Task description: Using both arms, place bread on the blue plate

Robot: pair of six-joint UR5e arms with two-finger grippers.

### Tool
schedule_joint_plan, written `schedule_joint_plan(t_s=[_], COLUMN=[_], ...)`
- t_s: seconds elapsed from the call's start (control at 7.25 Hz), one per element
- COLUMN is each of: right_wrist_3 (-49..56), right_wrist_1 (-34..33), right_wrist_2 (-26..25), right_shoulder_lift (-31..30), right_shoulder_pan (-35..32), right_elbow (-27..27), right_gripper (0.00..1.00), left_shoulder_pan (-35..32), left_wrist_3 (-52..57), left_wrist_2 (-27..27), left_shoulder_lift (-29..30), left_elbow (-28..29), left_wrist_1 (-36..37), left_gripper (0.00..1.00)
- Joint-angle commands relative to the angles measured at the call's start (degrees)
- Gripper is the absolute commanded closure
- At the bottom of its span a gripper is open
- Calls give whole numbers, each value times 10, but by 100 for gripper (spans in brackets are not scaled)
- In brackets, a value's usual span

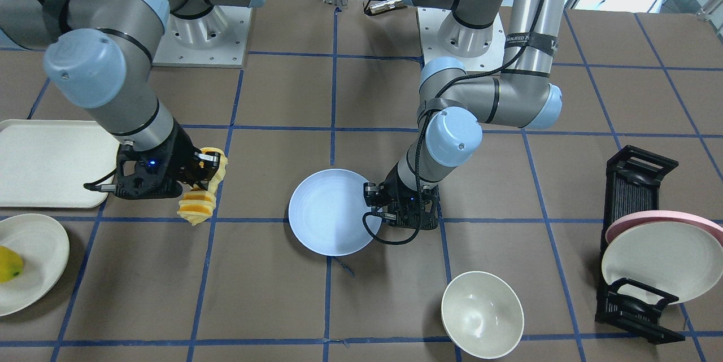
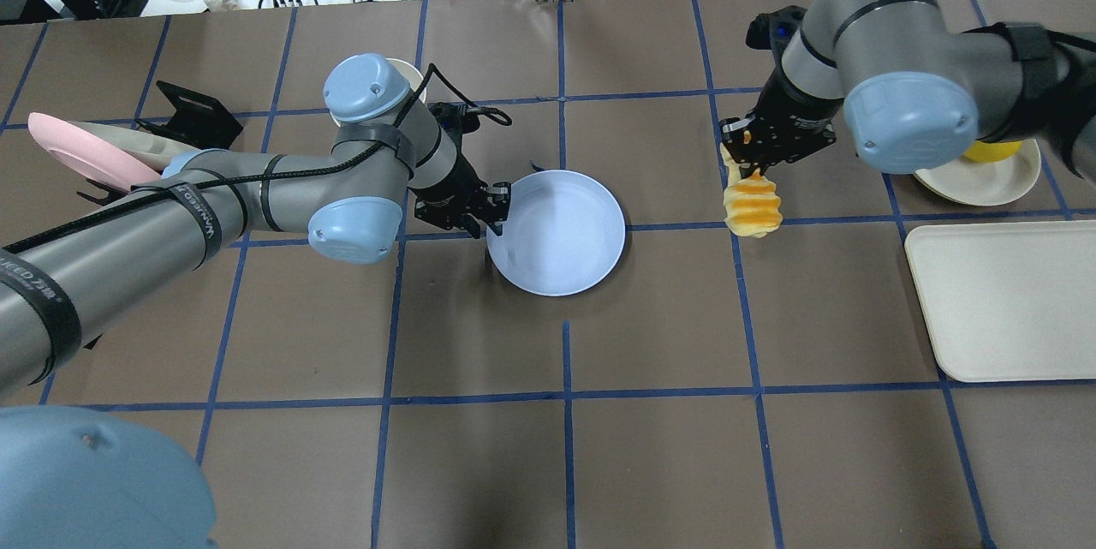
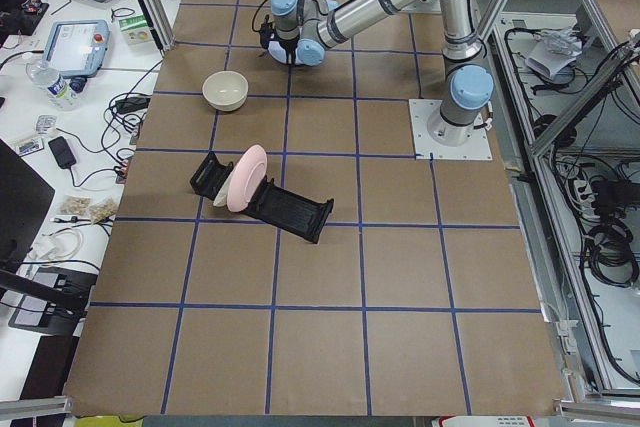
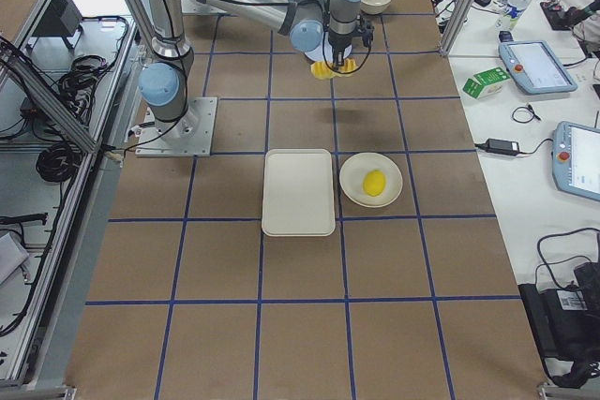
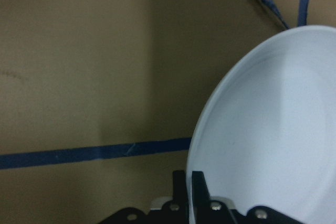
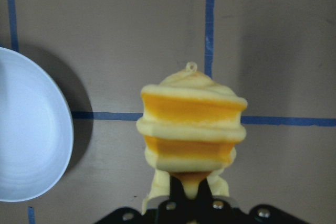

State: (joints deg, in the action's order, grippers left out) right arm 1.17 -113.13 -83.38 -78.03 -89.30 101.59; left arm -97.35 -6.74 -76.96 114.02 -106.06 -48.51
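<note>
Next, my right gripper carries on to set the bread down around the middle of the blue plate (image 1: 330,202) (image 6: 7,141), where I will let it go.
The blue plate (image 2: 561,232) lies near the table's middle and also shows in the front view (image 1: 330,221). My left gripper (image 2: 490,211) is shut on the plate's rim on my left side; the left wrist view shows its fingers (image 5: 197,182) pinching the rim of the plate (image 5: 273,129). My right gripper (image 2: 743,157) is shut on the middle of the bread (image 2: 752,205), a ridged orange and pale yellow loaf. It hangs above the table, to the right of the plate and apart from it. The right wrist view shows the bread (image 6: 191,124) with the plate (image 6: 29,140) at its left.
A cream tray (image 2: 1002,301) lies at the right. Behind it is a cream plate (image 2: 976,181) with a yellow fruit (image 1: 8,265). A cream bowl (image 1: 482,314) stands far from me. A black dish rack (image 1: 638,181) on my left holds a pink plate (image 2: 77,151) and a cream one.
</note>
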Motion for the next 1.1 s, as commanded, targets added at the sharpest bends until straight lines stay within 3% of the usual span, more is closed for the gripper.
schedule_joint_plan(t_s=[0.0,0.28,0.55,0.69,0.97], right_wrist_3=[-78,-189,-258,-258,-254], right_wrist_1=[-18,-39,-84,-116,-137], right_wrist_2=[15,30,77,72,69], right_shoulder_lift=[18,44,82,106,140], right_shoulder_pan=[-45,-117,-165,-181,-180], right_elbow=[-4,-10,-13,-14,-17], right_gripper=[100,100,100,100,96], left_shoulder_pan=[0,-13,-12,-8,-3], left_wrist_3=[9,9,2,2,-17], left_wrist_2=[-47,-76,-78,-94,-119], left_shoulder_lift=[-25,-41,-112,-139,-159], left_elbow=[66,188,267,283,271], left_wrist_1=[-69,-215,-438,-494,-504], left_gripper=[0,0,0,0,0])
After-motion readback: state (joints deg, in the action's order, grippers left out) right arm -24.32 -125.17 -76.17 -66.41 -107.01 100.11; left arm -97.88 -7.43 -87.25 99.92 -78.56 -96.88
